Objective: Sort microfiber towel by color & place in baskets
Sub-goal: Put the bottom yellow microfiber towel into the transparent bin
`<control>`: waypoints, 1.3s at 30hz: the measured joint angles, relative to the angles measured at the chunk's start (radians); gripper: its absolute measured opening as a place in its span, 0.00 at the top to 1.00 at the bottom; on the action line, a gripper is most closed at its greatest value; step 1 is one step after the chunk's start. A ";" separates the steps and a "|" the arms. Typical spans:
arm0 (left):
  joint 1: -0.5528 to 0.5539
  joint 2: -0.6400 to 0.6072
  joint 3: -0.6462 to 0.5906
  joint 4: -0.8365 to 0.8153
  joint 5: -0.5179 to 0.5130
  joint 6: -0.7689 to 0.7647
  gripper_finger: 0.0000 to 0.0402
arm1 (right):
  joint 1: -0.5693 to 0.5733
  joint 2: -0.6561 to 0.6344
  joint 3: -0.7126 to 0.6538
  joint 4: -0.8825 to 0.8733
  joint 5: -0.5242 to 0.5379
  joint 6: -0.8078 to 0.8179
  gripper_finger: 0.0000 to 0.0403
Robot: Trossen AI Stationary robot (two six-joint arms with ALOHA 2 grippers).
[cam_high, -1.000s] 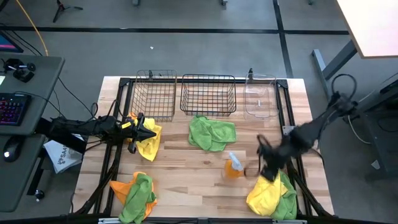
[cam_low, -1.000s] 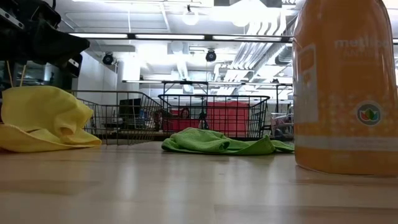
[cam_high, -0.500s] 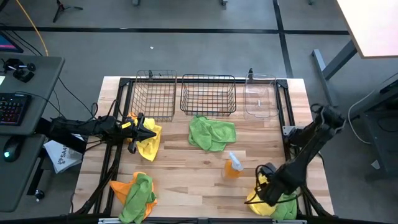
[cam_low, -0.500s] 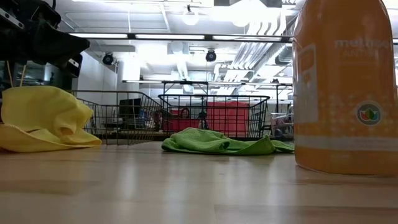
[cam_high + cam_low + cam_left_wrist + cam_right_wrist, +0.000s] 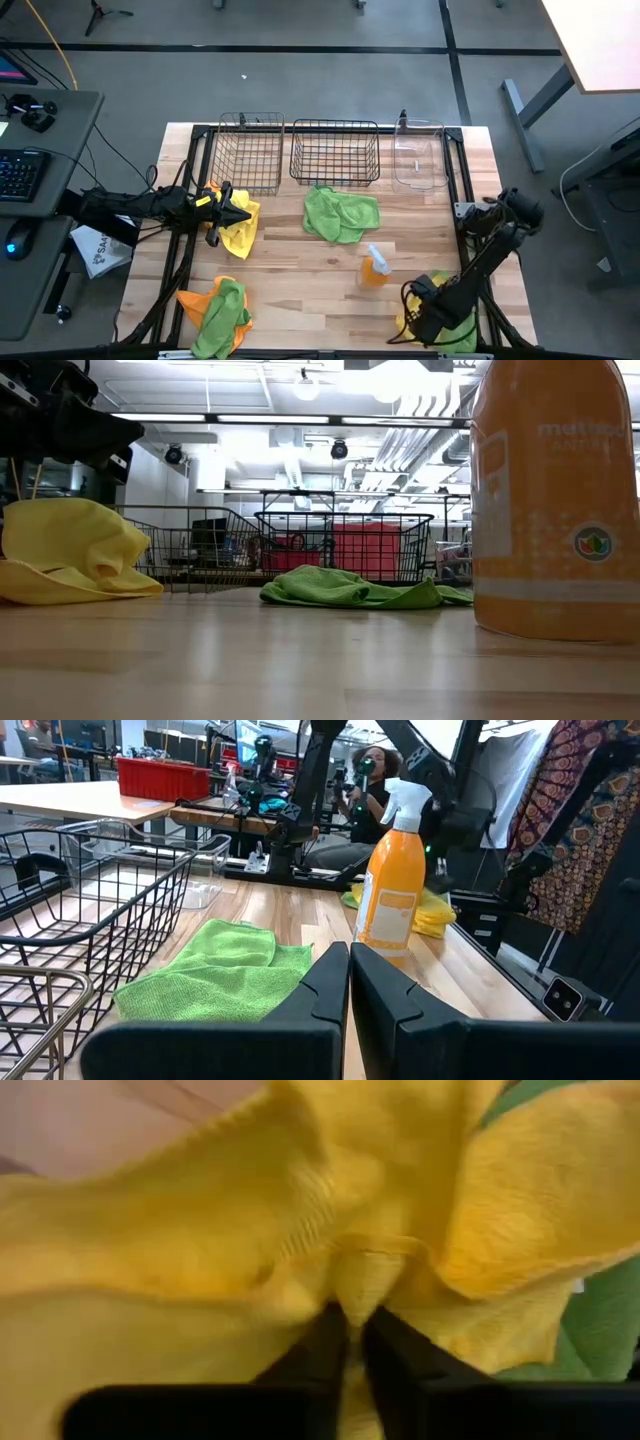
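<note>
Next, I let go of the yellow towel with my right gripper inside the clear bin (image 5: 414, 163) next to the middle wire basket.
My right gripper (image 5: 425, 318) is down at the table's near right corner, shut on a yellow towel (image 5: 200, 1250) that lies over a lime green one (image 5: 464, 336). My left gripper (image 5: 350, 982) is shut and empty. It hovers level over another yellow towel (image 5: 243, 226) at the left, which rests on the table (image 5: 70, 550). A green towel (image 5: 340, 213) lies spread in front of the middle basket. An orange and a green towel (image 5: 215, 310) are heaped at the near left. Two wire baskets (image 5: 250, 152) (image 5: 335, 152) and a clear bin (image 5: 418, 155) line the far edge. My right gripper pinches a raised, gathered fold of the yellow towel (image 5: 352, 1278) between its two fingers (image 5: 325, 1342), coming from above and pointing down. The cloth bunches up around the fingers. The rest of the towel lies on the table and on the green towel (image 5: 605, 1330).
An orange spray bottle (image 5: 375, 268) stands upright just left of my right gripper, and it fills the right of the low view (image 5: 555, 500). Bare wood lies between the bottle and the near left heap. A desk with a keyboard stands beyond the table's left edge.
My right gripper has moved toward the near edge and down, from beside the spray bottle onto the yellow towel at the near right corner. Its arm now covers most of that pile. The left arm and the other towels have kept still.
</note>
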 joint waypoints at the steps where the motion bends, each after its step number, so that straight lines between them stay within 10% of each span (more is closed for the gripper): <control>1: 0.000 0.000 0.000 0.000 0.000 0.000 0.99 | 0.004 -0.020 0.035 -0.041 0.031 -0.001 0.96; 9: 0.000 0.000 0.000 0.000 0.000 0.000 0.99 | 0.082 -0.158 0.461 -0.642 0.303 -0.013 0.99; 21: 0.000 0.000 0.000 0.000 0.000 0.000 0.99 | 0.051 -0.357 0.498 -0.627 0.892 -0.101 1.00; 32: 0.000 0.000 0.000 0.000 0.000 0.000 0.99 | -0.228 -0.474 0.498 -0.628 1.333 -0.372 1.00; 39: 0.000 0.000 0.000 0.000 0.000 0.000 0.99 | -0.556 -0.538 0.498 -0.628 1.378 -0.574 1.00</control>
